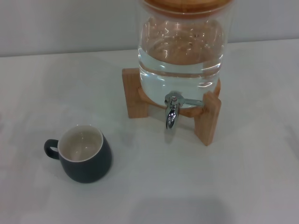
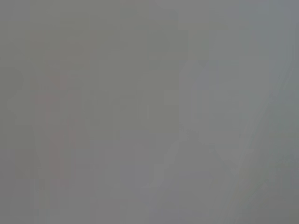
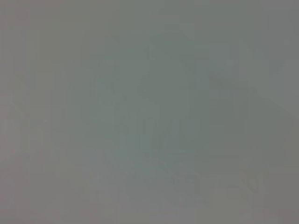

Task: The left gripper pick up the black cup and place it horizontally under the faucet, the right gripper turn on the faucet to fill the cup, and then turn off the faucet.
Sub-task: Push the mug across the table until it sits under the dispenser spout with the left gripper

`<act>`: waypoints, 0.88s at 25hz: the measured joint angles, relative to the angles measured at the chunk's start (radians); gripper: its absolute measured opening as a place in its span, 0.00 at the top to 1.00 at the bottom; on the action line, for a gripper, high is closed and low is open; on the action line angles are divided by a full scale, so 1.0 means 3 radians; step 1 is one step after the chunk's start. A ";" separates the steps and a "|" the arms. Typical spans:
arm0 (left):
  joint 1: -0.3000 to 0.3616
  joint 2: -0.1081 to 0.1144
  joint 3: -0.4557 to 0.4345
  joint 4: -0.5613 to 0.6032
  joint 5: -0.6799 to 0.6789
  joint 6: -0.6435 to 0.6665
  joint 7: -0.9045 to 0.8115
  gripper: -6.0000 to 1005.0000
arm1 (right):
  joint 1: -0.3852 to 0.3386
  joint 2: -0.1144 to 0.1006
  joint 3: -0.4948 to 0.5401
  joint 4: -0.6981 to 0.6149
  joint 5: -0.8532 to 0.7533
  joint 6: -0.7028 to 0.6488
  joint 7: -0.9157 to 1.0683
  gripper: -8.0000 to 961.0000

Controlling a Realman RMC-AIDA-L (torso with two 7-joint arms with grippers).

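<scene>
The loop handle (image 1: 51,149) of the black cup is next for my left gripper, which should go there and close on it.
The black cup (image 1: 84,156) stands upright on the white table at the front left, its cream inside empty and its loop handle pointing left. The chrome faucet (image 1: 172,111) juts from the front of a glass jar, its spout pointing down and its thin lever lying to the right. The cup is well to the left of and nearer than the faucet. Neither gripper shows in the head view. Both wrist views show only a plain grey blur with nothing to tell apart.
The glass jar (image 1: 181,46) holds water and has a wooden lid. It rests on a wooden cross stand (image 1: 208,119) at the back centre. The white table (image 1: 233,186) runs to a pale wall behind.
</scene>
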 joint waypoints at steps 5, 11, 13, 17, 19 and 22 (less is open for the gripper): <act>0.0000 0.0000 -0.0002 -0.0002 0.0000 -0.0032 0.0005 0.12 | 0.0000 -0.0001 0.0000 -0.0001 0.0000 0.0000 0.0000 0.20; 0.0000 0.0000 -0.0004 0.0000 0.0002 -0.0044 -0.0002 0.12 | 0.0000 -0.0002 0.0000 -0.0027 0.0000 0.0000 0.0006 0.20; 0.0001 0.0004 0.0003 0.0000 0.0015 -0.0077 -0.0007 0.12 | 0.0000 -0.0004 0.0000 -0.0028 0.0000 0.0000 0.0006 0.20; 0.0066 0.0023 0.0013 0.0056 0.0178 -0.0152 -0.0102 0.12 | 0.0000 -0.0005 0.0001 -0.0068 0.0000 -0.0003 0.0010 0.20; 0.0127 0.0048 0.0013 0.0139 0.0339 -0.0201 -0.0203 0.12 | 0.0000 -0.0005 0.0006 -0.0082 0.0000 -0.0010 0.0015 0.20; 0.0250 0.0098 0.0014 0.0321 0.0695 -0.0270 -0.0487 0.12 | 0.0000 -0.0005 0.0016 -0.0133 0.0000 -0.0020 0.0033 0.20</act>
